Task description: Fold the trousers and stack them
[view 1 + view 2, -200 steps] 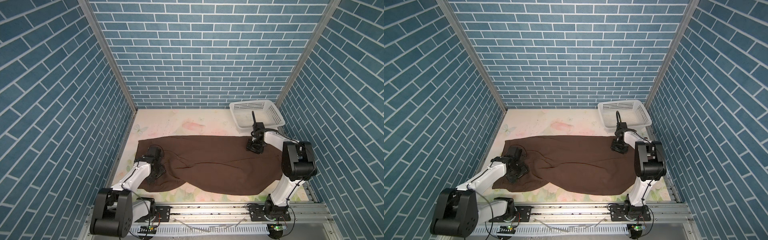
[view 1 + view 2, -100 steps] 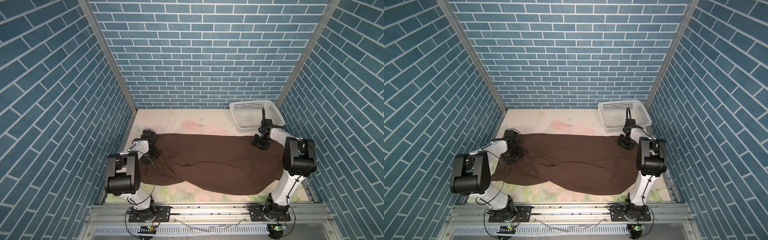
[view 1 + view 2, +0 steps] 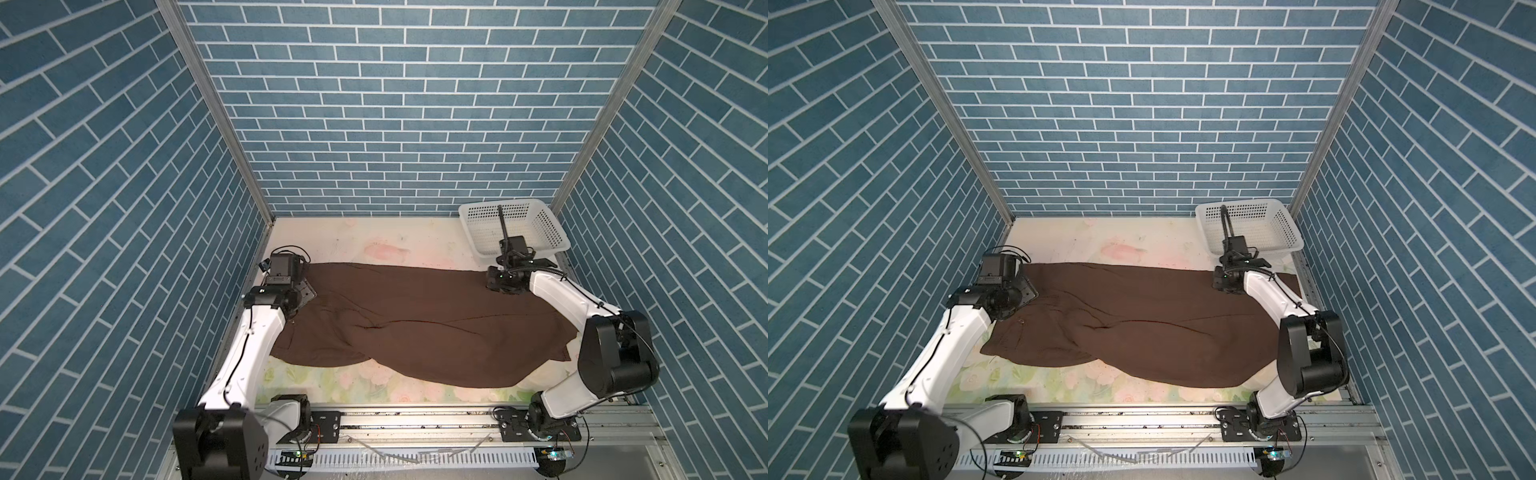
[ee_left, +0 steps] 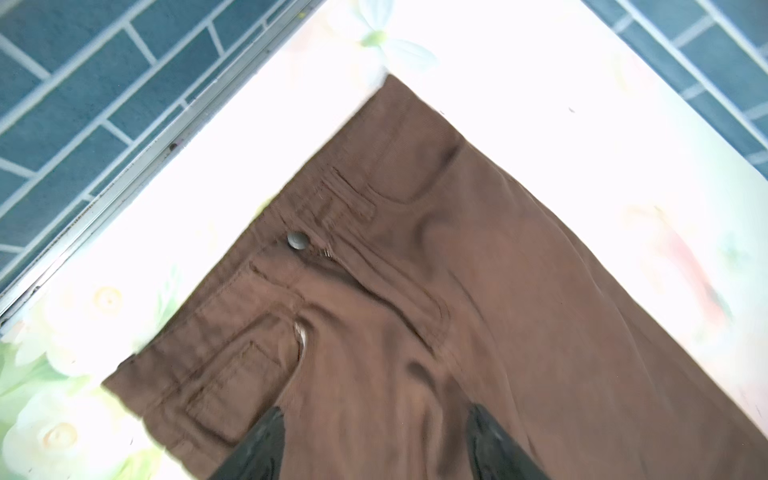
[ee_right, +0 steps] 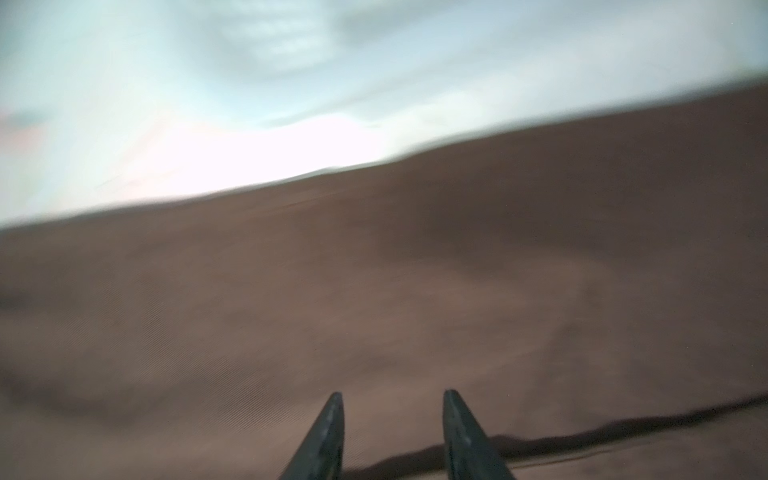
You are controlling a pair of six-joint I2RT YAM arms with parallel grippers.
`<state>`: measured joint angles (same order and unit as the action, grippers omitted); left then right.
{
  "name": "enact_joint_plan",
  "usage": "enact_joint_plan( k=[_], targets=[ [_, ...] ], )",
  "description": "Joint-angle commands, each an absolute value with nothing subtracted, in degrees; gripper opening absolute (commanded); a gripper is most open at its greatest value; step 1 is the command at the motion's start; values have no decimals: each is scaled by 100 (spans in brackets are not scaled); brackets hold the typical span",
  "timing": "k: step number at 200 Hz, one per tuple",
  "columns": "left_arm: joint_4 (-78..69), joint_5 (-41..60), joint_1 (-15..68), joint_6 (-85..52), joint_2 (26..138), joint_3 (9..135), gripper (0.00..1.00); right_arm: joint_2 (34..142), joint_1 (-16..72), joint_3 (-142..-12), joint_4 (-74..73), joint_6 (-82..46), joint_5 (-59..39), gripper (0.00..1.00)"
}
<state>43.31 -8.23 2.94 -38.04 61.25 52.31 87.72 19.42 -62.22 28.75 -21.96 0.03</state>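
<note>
The trousers' crotch has bunched creases, so my right gripper will grab the inner edge of the near leg (image 3: pixel 436 321) and pull it toward the hems before folding.
The brown trousers (image 3: pixel 415 324) (image 3: pixel 1142 324) lie spread across the table, waistband at the left and legs running right, with a fold ridge through the middle. My left gripper (image 3: pixel 305 291) (image 3: pixel 1027 293) hovers over the far left waist corner. In the left wrist view it (image 4: pixel 376 415) stands open above the trousers (image 4: pixel 457 291), close to the waistband button (image 4: pixel 297 240). My right gripper (image 3: pixel 500 286) (image 3: pixel 1225 286) hovers over the far right part of the legs. In the right wrist view it (image 5: pixel 392 399) is open over blurred fabric (image 5: pixel 374 291), holding nothing.
A white perforated basket (image 3: pixel 540 224) (image 3: pixel 1279 226) stands at the far right corner, just behind the right gripper. Blue brick walls enclose the table on three sides. A metal rail (image 3: pixel 415 419) carrying both arm bases runs along the front edge.
My left gripper moved from the near left part of the trousers to the far waist corner, and its arm swung round. My right gripper went toward the basket and came back slightly left.
</note>
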Motion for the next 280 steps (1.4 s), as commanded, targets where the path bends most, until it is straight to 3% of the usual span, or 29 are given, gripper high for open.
enact_joint_plan(
  k=[1, 24, 52, 78, 108, 124, 137, 154, 184, 241, 280],
  targets=[
    [5103, -683, 795, -4091, 5754, 4638, 64, 8687, 2535, -5849, 2898, -1635, -90, 40],
    [5040, -425, 1390, -4621, 5496, 4027, 64, 8887, 3182, -5827, 2704, -1468, -309, 43],
    [4749, -301, 1949, -5158, 5495, 3316, 75, 9317, 3606, -5795, 2339, -1505, -700, 49],
    [4588, -342, 2265, -5343, 5712, 3136, 79, 9818, 3804, -5892, 2166, -1451, -997, 56],
    [4212, -352, 2316, -5345, 6119, 2874, 78, 10233, 3824, -5964, 1997, -1468, -1283, 55],
    [3991, -446, 2313, -5380, 6362, 2703, 77, 10283, 3828, -5928, 1910, -1485, -1478, 45],
    [3792, -408, 2311, -5418, 6507, 2621, 70, 10270, 3828, -5919, 1906, -1493, -1626, 27],
    [3648, -330, 2304, -5437, 6605, 2584, 50, 10248, 3810, -5935, 1979, -1468, -1750, 10],
    [4037, -469, 2251, -5394, 6484, 2761, 0, 10116, 3712, -5935, 2199, -1398, -1710, 12],
    [5367, -766, 1469, -5233, 5000, 2810, 0, 9080, 3645, -5947, 2603, -1458, -1708, 41],
    [5688, -763, 1213, -5412, 4482, 2686, 0, 9015, 3978, -5915, 2629, -1619, -1947, 51]
  ],
)
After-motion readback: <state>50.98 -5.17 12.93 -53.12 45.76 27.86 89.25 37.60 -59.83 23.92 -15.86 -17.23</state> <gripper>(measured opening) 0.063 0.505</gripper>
